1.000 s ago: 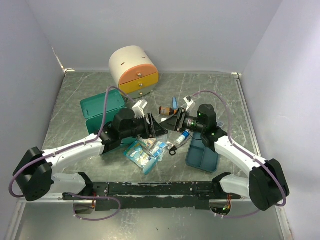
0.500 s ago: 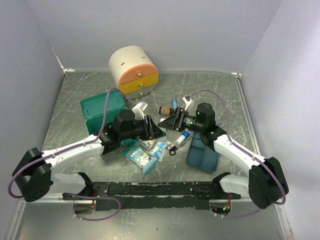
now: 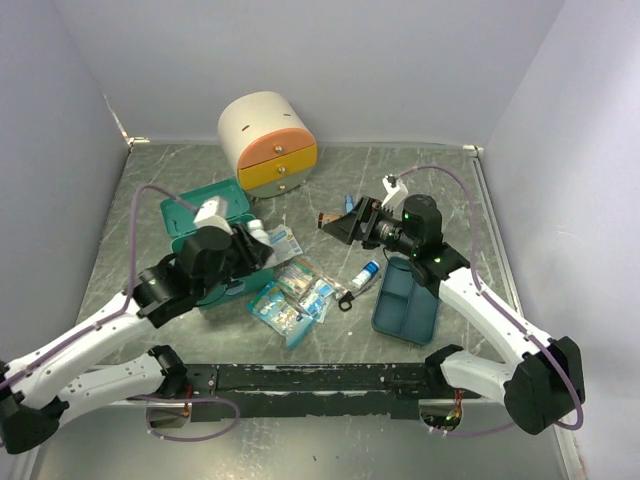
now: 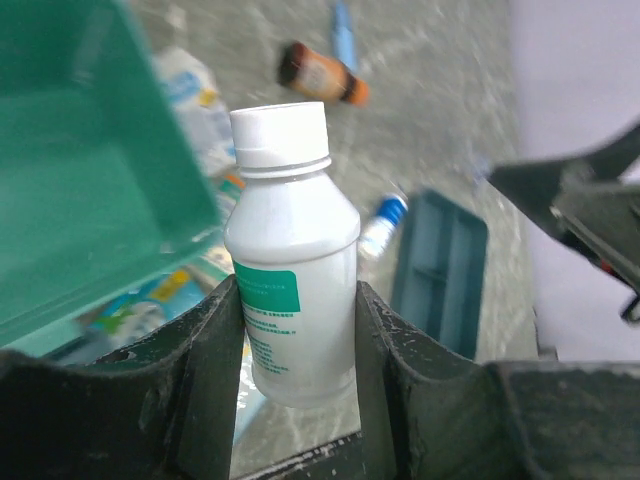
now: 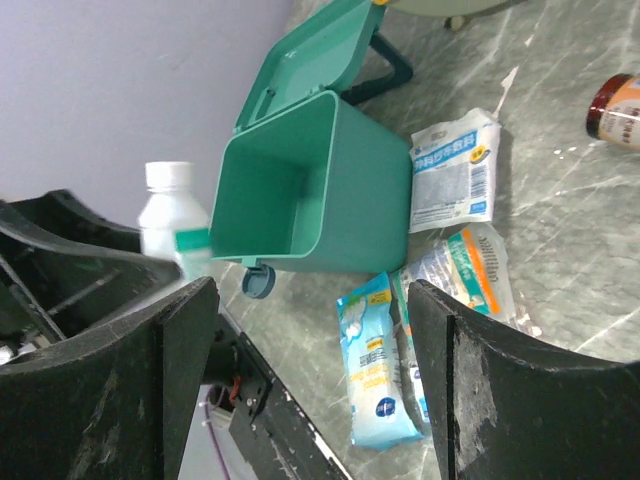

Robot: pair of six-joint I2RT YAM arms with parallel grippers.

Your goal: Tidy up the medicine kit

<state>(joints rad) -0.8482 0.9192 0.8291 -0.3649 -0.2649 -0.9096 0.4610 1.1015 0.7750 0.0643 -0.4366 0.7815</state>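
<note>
Next, my left gripper lets go of the white bottle inside the medicine kit (image 3: 255,252) (image 4: 118,195), close to the kit's side facing the packets.
The medicine kit (image 3: 190,212) is a teal box lying open left of centre, and my left arm covers much of its body. In the right wrist view the kit (image 5: 300,190) is empty, its lid hinged back. My left gripper (image 3: 255,240) is shut on a white bottle (image 3: 257,233) with a teal label, just right of the kit. The left wrist view has the bottle (image 4: 292,250) upright between the fingers (image 4: 297,300), beside the kit's wall (image 4: 80,150). My right gripper (image 3: 345,225) stands open and empty at centre right, its jaws (image 5: 312,300) wide apart and facing the kit.
A cream cabinet (image 3: 265,140) with orange and yellow drawers stands at the back. Several medicine packets (image 3: 295,295) lie at centre front. A brown bottle (image 4: 322,73), a small blue-and-white tube (image 3: 365,275) and a dark-blue divided tray (image 3: 405,300) lie on the right.
The two grippers met at centre around the white bottle. The right gripper opened and drew back; the left arm swung left with the bottle to the teal kit.
</note>
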